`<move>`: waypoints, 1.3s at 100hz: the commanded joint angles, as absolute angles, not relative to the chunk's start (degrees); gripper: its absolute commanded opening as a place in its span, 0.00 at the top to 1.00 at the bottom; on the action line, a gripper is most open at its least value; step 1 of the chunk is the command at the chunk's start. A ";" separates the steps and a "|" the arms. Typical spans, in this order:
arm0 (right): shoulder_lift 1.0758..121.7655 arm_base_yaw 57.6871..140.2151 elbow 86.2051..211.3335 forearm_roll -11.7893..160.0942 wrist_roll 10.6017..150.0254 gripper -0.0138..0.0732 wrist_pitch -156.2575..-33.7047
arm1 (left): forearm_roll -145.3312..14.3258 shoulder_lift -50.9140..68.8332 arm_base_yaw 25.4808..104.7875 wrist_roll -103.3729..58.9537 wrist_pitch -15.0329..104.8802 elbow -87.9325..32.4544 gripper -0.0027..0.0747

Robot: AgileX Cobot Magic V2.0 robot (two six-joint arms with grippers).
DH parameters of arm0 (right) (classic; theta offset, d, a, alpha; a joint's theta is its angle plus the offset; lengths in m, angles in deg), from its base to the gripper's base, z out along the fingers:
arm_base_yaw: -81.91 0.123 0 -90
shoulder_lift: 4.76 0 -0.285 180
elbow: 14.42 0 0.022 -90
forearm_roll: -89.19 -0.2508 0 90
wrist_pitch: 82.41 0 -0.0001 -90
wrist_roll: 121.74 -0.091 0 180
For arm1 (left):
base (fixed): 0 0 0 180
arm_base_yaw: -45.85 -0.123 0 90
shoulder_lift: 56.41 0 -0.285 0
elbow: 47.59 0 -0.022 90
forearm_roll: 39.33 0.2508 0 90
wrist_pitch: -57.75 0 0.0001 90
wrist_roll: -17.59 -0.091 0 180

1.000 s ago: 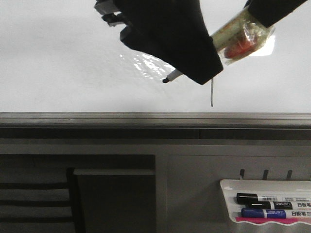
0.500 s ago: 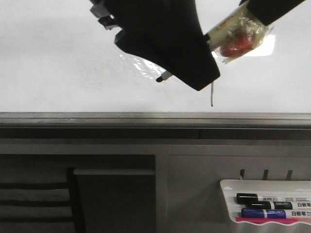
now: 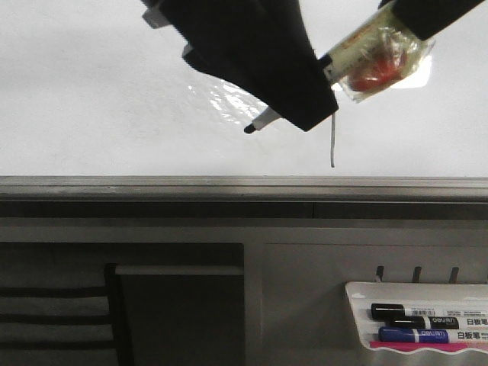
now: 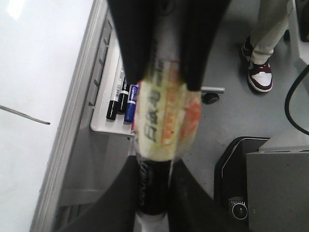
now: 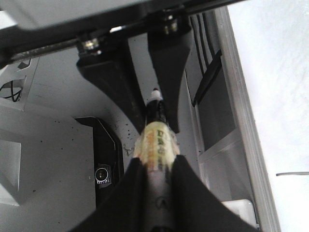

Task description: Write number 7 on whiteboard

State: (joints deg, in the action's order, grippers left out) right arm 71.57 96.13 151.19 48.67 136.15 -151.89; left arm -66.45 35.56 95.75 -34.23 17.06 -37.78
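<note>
I will use my left gripper to release the marker on the blank end of the whiteboard [image 3: 9,64], a long way from the marker tray.
The whiteboard [image 3: 91,91] fills the upper front view. A thin dark downstroke of the number 7 [image 3: 333,146] shows below my left gripper; its top is hidden behind the gripper. Both grippers are shut on one tape-wrapped marker [image 3: 374,57]. My left gripper [image 3: 305,103] grips it near the writing end, and the dark tip [image 3: 249,130] pokes out lower left of it. My right gripper [image 3: 412,15] grips the back end. The left wrist view shows the marker [image 4: 161,111] in that gripper [image 4: 152,193], plus the stroke [image 4: 24,115]. The right wrist view shows the marker [image 5: 155,145] in the right gripper [image 5: 157,188].
The board's grey frame rail [image 3: 244,187] runs below the writing area. A white marker tray [image 3: 358,293] at the lower right holds two black markers [image 3: 427,312] and a blue marker [image 3: 427,334]. A person's shoe [image 4: 259,77] stands on the floor.
The left gripper and the marker tip have shifted a little to the left. The stroke on the board looks the same.
</note>
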 commanded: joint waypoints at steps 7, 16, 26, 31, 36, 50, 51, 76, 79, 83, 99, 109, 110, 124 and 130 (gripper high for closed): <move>70.18 96.01 153.05 45.27 136.77 0.79 -151.47 | -68.49 33.79 96.08 -33.68 20.19 -39.94 0.99; 70.18 96.01 153.05 45.27 136.77 0.62 -150.33 | -66.95 33.79 95.84 -33.56 19.88 -39.94 0.99; 69.66 95.64 153.71 45.88 135.43 0.46 -149.51 | -63.01 33.56 94.87 -30.02 19.46 -39.94 0.99; 69.03 95.02 154.61 47.05 133.73 0.44 -149.48 | -60.28 33.07 93.68 -26.16 19.21 -39.94 0.99; 68.00 94.38 155.68 49.13 131.14 0.44 -149.35 | -57.01 32.42 92.31 -21.99 17.96 -39.94 0.99; 64.47 92.13 157.33 53.55 126.83 0.44 -149.59 | -42.13 28.85 86.71 -3.97 9.16 -39.94 0.99; 64.13 92.02 157.33 53.69 126.83 0.44 -149.44 | -41.33 28.42 86.39 -2.95 8.71 -39.94 0.99; 61.74 90.73 157.33 54.49 126.14 0.44 -149.48 | -22.15 18.80 70.87 22.96 10.96 -32.12 0.99; 61.86 90.73 157.22 54.49 126.14 0.44 -149.48 | -22.33 17.84 68.97 24.15 13.17 -30.65 0.99; 61.98 90.73 157.22 54.49 126.14 0.44 -149.37 | -22.89 16.70 66.32 25.65 16.96 -28.41 0.99; 62.47 90.73 157.22 54.49 126.14 0.44 -149.37 | -32.06 16.26 58.61 25.96 32.49 -21.08 0.99; 62.99 90.73 157.22 54.49 126.14 0.44 -149.37 | -36.12 18.15 57.09 25.96 38.18 -19.11 0.99; 62.99 90.73 157.22 54.49 126.14 0.44 -149.37 | -36.18 18.35 57.09 25.96 38.41 -19.10 0.99; 63.86 90.73 157.22 54.49 126.14 0.44 -149.37 | -36.53 22.22 57.19 25.96 43.19 -19.10 0.99; 64.16 90.73 157.22 54.49 126.14 0.44 -149.37 | -36.53 23.77 57.19 25.96 44.72 -19.10 0.99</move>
